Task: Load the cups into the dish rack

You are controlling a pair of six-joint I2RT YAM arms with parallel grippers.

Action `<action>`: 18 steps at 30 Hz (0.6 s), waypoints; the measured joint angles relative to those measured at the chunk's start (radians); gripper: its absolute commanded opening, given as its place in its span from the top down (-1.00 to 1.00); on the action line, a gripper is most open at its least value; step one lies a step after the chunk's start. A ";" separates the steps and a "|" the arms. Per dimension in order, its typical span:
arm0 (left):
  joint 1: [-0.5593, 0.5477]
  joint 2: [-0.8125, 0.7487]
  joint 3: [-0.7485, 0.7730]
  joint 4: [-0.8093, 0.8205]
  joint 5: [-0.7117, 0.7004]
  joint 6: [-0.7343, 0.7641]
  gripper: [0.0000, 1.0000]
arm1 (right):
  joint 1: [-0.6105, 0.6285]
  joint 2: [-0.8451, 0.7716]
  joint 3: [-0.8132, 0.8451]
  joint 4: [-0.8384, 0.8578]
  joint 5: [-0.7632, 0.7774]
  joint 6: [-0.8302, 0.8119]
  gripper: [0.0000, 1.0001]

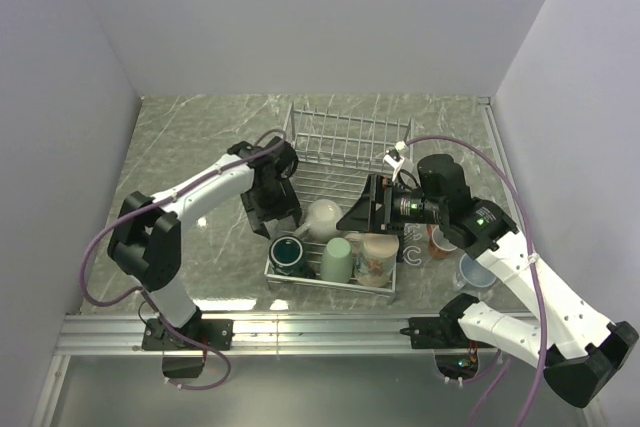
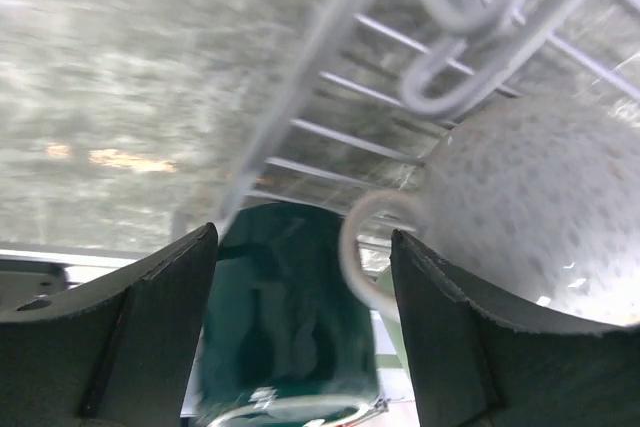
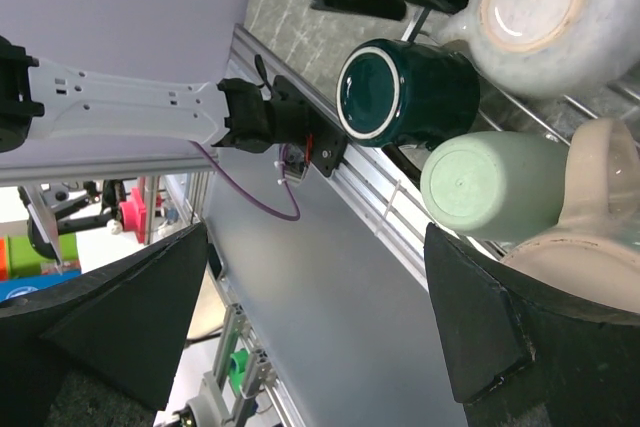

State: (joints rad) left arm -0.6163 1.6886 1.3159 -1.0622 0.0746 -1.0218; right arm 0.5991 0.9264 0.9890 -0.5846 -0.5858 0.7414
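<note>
Next, I close my right gripper on the rim, at the dish-rack side [image 1: 432, 236], of the salmon-red cup, as it is still standing outside the rack.
The silver wire dish rack [image 1: 345, 139] stands mid-table. In its front part sit the dark teal cup [image 1: 290, 251], the cream-white cup [image 1: 323, 217], the upturned light green cup [image 1: 337, 259] and the tan cup [image 1: 376, 259]. The salmon-red cup [image 1: 440, 242] and the pale blue cup [image 1: 475, 272] stand on the table right of the rack. My left gripper [image 1: 273, 219] is open just above the teal cup [image 2: 285, 317], beside the cream cup [image 2: 540, 207]. My right gripper [image 1: 362, 209] is open and empty over the rack's front right, above the green cup [image 3: 490, 187] and tan cup [image 3: 600, 207].
The rack's upright slotted section [image 1: 350, 132] rises at its far side. Grey walls close in the marble table [image 1: 200, 137] on the left, back and right. An aluminium rail [image 1: 300, 332] runs along the near edge. The right arm's cable [image 1: 470, 152] loops above the right-hand cups.
</note>
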 measured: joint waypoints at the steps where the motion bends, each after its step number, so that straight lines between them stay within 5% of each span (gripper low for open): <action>1: 0.014 -0.012 0.005 -0.013 -0.009 0.006 -0.52 | 0.000 0.001 0.000 0.001 0.000 0.000 -0.89; 10: 0.069 -0.047 0.031 -0.062 -0.052 0.024 -0.49 | 0.000 0.018 0.005 -0.002 0.028 -0.011 -0.87; 18: 0.134 -0.131 0.102 -0.121 -0.122 0.061 -0.45 | -0.050 0.043 0.199 -0.201 0.352 -0.079 -0.99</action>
State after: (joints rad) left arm -0.4828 1.5574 1.4178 -1.1831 -0.0479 -0.9604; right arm 0.5495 0.9691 1.1881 -0.7860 -0.2337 0.6624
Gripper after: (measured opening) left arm 0.729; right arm 0.986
